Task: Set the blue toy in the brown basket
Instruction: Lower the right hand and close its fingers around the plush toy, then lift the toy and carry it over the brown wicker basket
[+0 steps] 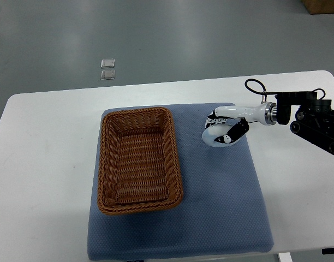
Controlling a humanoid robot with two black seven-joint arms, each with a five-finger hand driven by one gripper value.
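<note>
I need to use my right gripper to set the blue toy down near the middle of the brown basket's bottom (130, 154).
The brown wicker basket (176, 158) lies empty on the left half of a blue mat (221, 207). My right hand (222, 131), white with black parts, reaches in from the right edge and sits low over the mat, just right of the basket's far right corner. I cannot make out the blue toy; if it is there, the hand hides it or it blends with the mat. The left arm does not show.
The mat lies on a white table (47, 164). The right arm's black forearm and a cable loop (311, 117) hang over the table's right side. Two small clear packets (107, 69) lie on the grey floor beyond the table.
</note>
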